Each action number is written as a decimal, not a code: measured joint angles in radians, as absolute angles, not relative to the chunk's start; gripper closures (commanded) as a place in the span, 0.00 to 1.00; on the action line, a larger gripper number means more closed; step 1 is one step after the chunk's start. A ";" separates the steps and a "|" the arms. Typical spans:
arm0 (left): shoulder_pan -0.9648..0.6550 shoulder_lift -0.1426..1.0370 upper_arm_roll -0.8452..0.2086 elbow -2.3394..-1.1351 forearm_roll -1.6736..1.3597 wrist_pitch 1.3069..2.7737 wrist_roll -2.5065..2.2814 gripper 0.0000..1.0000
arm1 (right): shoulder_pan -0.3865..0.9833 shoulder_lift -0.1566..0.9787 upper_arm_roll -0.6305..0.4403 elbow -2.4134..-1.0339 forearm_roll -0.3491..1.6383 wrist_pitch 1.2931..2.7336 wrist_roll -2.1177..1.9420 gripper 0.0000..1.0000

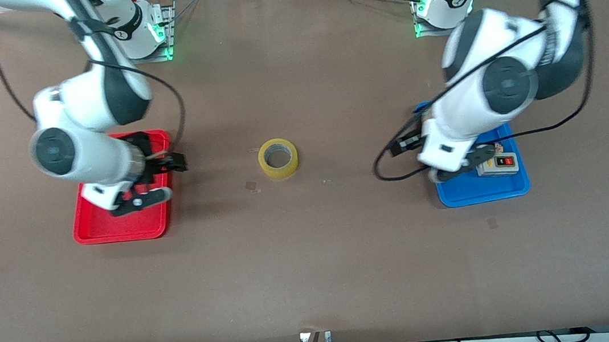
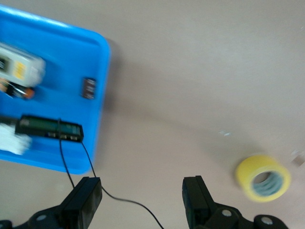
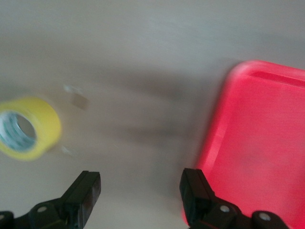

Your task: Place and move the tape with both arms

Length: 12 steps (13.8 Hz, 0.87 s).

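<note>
My right gripper goes to the tape next and closes on the roll's side (image 1: 265,162) (image 3: 42,136) facing the red tray, one finger inside its hollow core.
The tape (image 1: 278,158), a yellowish roll with a wide hollow core, lies flat on the brown table about midway between the two trays. It also shows in both wrist views, as the tape (image 2: 263,177) and the tape (image 3: 26,128). My left gripper (image 1: 398,147) hangs open and empty over bare table just beside the blue tray (image 1: 478,189), apart from the roll. In its own view the left gripper (image 2: 142,182) holds nothing. My right gripper (image 1: 176,162) hangs open at the edge of the red tray (image 1: 116,226); the right gripper (image 3: 140,174) is empty too.
In the blue tray (image 2: 71,52) sit a grey switch box (image 1: 497,165) and a flat black device (image 2: 50,129). A thin black cable (image 2: 119,200) dangles by the left gripper. The red tray (image 3: 267,143) shows bare. Small scraps (image 1: 252,186) lie near the roll.
</note>
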State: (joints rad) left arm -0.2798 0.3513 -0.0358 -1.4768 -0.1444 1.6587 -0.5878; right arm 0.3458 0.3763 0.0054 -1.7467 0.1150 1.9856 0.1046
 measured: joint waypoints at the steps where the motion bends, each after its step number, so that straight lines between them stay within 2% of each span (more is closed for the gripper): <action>1: -0.234 0.304 -0.035 -1.521 -0.137 1.650 -0.497 0.00 | 0.395 0.406 0.006 -1.746 0.115 2.038 0.166 0.00; 3: -0.147 0.196 -0.033 -1.612 -0.112 1.626 -0.318 0.00 | 0.488 0.465 0.007 -1.733 0.115 2.124 0.276 0.00; 6: -0.046 0.050 -0.034 -1.688 -0.088 1.570 -0.088 0.00 | 0.584 0.547 0.007 -1.689 0.113 2.174 0.409 0.00; 9: 0.044 -0.028 -0.049 -1.679 -0.060 1.557 0.096 0.00 | 0.621 0.614 0.007 -1.668 0.113 2.232 0.460 0.00; 12: 0.081 -0.040 -0.054 -1.614 -0.039 1.561 0.173 0.00 | 0.642 0.653 0.006 -1.666 0.113 2.237 0.462 0.00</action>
